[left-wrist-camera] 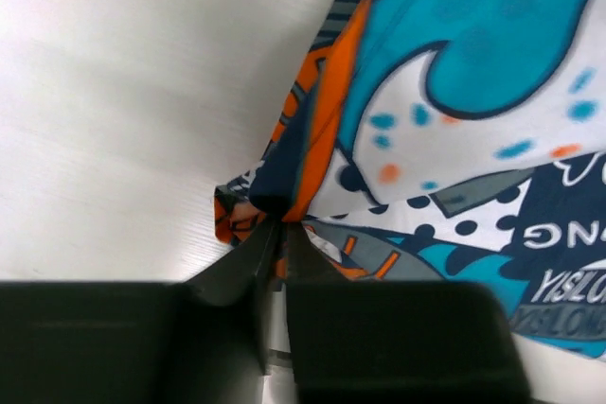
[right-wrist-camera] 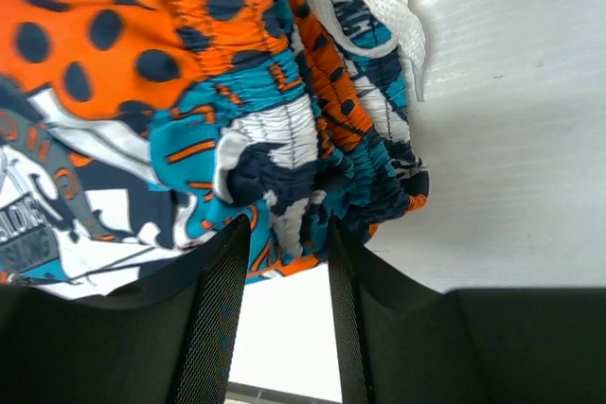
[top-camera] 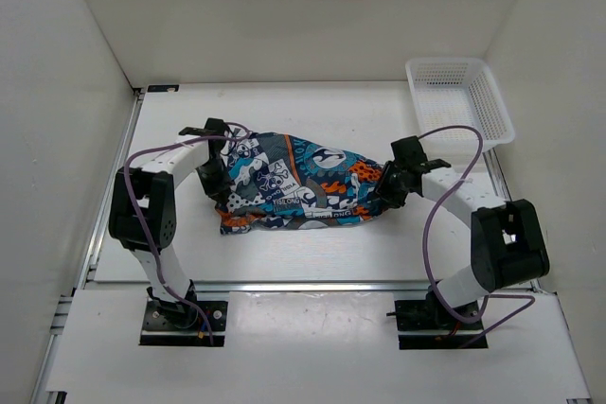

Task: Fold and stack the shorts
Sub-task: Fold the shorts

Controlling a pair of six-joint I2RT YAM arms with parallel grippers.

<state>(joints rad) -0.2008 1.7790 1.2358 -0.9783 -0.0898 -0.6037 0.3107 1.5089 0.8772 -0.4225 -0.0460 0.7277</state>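
The waistband's near corner is bunched up in the fingers of my right gripper, so next my right gripper opens, takes hold of the waistband's top layer point(right-wrist-camera: 282, 163) and pulls it straight before folding.
The shorts point(top-camera: 294, 182), printed in teal, orange, white and navy, lie bunched and stretched across the middle of the table between my two grippers. My left gripper point(top-camera: 220, 188) is at their left end. In the left wrist view it point(left-wrist-camera: 276, 226) is shut on a pinched fold of the shorts' edge point(left-wrist-camera: 445, 139). My right gripper point(top-camera: 383, 198) is at their right end. In the right wrist view it point(right-wrist-camera: 289, 234) is open around the gathered elastic waistband of the shorts point(right-wrist-camera: 284, 130), with a thick bunch of cloth between the jaws, not yet gripped.
A white plastic mesh basket point(top-camera: 459, 101) stands at the back right corner. White walls enclose the table on the left, back and right. Purple cables loop off both arms.
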